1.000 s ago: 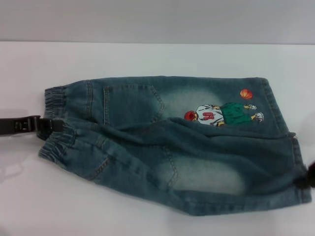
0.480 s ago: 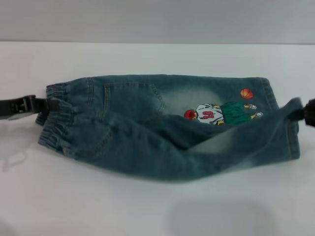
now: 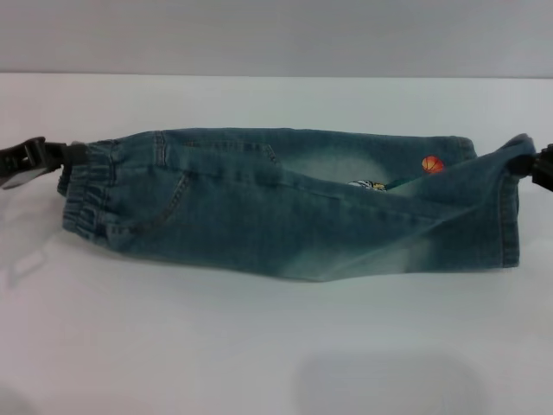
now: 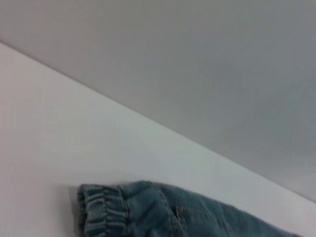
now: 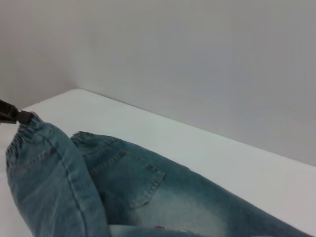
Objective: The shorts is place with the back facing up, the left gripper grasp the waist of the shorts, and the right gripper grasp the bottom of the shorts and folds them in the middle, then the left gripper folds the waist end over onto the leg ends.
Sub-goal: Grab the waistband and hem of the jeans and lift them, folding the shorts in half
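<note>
The robot's right gripper should release the leg hem at the far corner of the other leg (image 3: 485,133), past the orange ball patch.
Blue denim shorts (image 3: 285,207) lie across the white table (image 3: 259,346), the near half lifted and carried over the far half. A cartoon print and an orange ball patch (image 3: 432,163) peek out at the fold. My left gripper (image 3: 65,156) is shut on the elastic waist (image 3: 86,194) at the left end. At the right end my right gripper (image 3: 529,164) is shut on the leg hem (image 3: 510,207). The left wrist view shows the far waist (image 4: 101,210) on the table. In the right wrist view the raised waist (image 5: 29,143) hangs from the left gripper (image 5: 17,117).
A grey wall (image 3: 276,35) runs along the table's far edge. White tabletop stretches in front of the shorts toward me.
Both grippers have carried the near edge of the shorts up and away from me, over the far half. The cartoon print is now mostly covered.
</note>
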`<action>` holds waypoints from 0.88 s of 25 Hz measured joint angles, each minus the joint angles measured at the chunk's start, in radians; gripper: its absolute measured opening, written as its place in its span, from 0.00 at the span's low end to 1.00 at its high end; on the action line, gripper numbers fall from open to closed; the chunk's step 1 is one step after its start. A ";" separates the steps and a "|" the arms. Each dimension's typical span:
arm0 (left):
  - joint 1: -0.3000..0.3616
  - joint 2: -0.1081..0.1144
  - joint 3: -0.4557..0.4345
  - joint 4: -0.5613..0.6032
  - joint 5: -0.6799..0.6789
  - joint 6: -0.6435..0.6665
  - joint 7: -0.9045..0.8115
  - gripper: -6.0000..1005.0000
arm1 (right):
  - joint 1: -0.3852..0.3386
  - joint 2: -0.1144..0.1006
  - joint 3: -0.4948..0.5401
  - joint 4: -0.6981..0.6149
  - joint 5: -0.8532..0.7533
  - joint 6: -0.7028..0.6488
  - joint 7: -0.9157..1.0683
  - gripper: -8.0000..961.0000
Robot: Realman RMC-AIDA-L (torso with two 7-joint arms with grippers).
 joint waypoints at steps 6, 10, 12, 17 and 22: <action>-0.014 -0.022 0.003 0.000 -0.040 -0.090 0.011 0.05 | 0.017 0.000 -0.001 0.117 0.002 0.109 -0.029 0.03; -0.025 -0.034 0.007 0.000 -0.055 -0.139 0.019 0.05 | 0.031 0.002 0.006 0.157 0.018 0.182 -0.029 0.04; -0.032 -0.038 0.007 -0.001 -0.061 -0.150 0.026 0.05 | 0.035 0.005 0.005 0.167 0.027 0.212 -0.028 0.04; -0.045 -0.044 0.008 -0.002 -0.071 -0.181 0.036 0.05 | 0.055 0.005 -0.001 0.209 0.028 0.280 -0.024 0.05; -0.054 -0.061 0.008 -0.002 -0.081 -0.225 0.053 0.05 | 0.074 0.011 0.007 0.238 0.031 0.352 -0.023 0.06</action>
